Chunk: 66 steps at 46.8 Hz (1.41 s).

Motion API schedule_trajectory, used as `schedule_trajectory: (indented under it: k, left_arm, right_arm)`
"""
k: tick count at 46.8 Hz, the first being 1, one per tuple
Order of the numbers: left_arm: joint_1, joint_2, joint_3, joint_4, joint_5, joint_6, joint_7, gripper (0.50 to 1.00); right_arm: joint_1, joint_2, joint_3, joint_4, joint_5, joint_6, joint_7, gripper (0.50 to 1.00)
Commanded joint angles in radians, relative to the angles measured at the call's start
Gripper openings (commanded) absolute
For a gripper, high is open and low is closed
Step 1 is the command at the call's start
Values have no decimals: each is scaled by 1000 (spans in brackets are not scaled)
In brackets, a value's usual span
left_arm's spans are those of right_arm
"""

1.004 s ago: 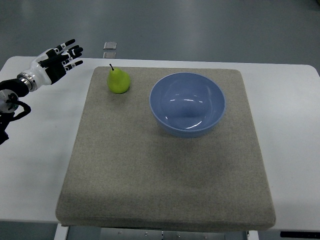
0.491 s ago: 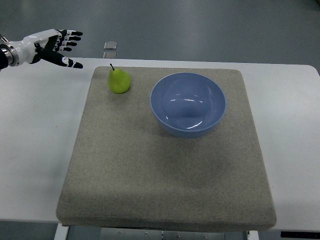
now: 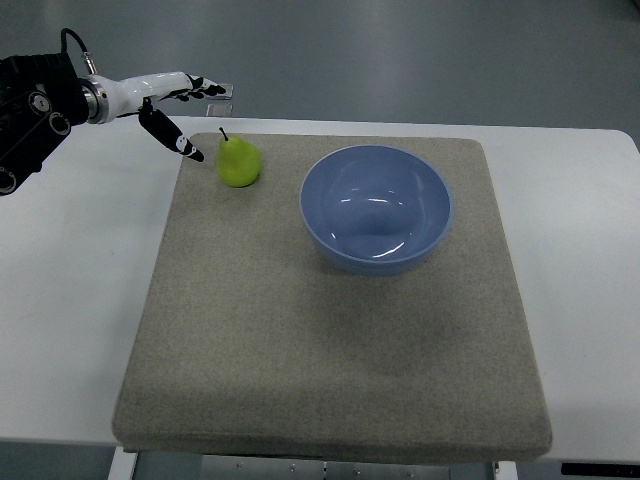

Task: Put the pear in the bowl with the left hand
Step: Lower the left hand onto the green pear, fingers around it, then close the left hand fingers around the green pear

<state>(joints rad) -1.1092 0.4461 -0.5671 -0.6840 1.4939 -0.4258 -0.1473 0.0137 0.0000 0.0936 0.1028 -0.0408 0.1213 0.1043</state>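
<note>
Next, I close my left gripper around the round body (image 3: 239, 165) of the green pear, below its dark stem.
A green pear (image 3: 239, 162) with a dark stem stands upright at the far left of the grey mat (image 3: 300, 340). To its right on the mat sits a light blue bowl (image 3: 375, 208), with nothing in it. My left hand (image 3: 185, 110) reaches in from the upper left, fingers spread and holding nothing. Its thumb points down toward the mat just left of the pear, a small gap away. The other fingers stretch out above and behind the pear. The right hand does not show.
The mat lies on a white table (image 3: 70, 290). A small pale square object (image 3: 221, 91) lies on the floor beyond the table's far edge, near my fingertips.
My left hand has swung right and nearer to the pear, from beyond the table's far left corner to just beside the fruit. Pear and bowl have not moved.
</note>
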Motion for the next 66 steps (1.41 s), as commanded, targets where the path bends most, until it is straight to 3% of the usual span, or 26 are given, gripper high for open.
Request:
schedule_trajectory:
  k: [1,25,40,66]
  left_arm:
    - [-38,-7,76,7,-1,6,0,994]
    - [-90,-132,240,121,-3,19,3,994]
    - [-44,-175,319,138,11,211,3,996]
    - [-35,-175,320,136,14,211,3,994]
  right_arm:
    - [0,0,0,0,1,0,0,926]
    - [0,0,0,0,1,0,0,926]
    - [0,0,0,0,1,0,0,926]
    - [0,0,0,0,-1,0,0,926]
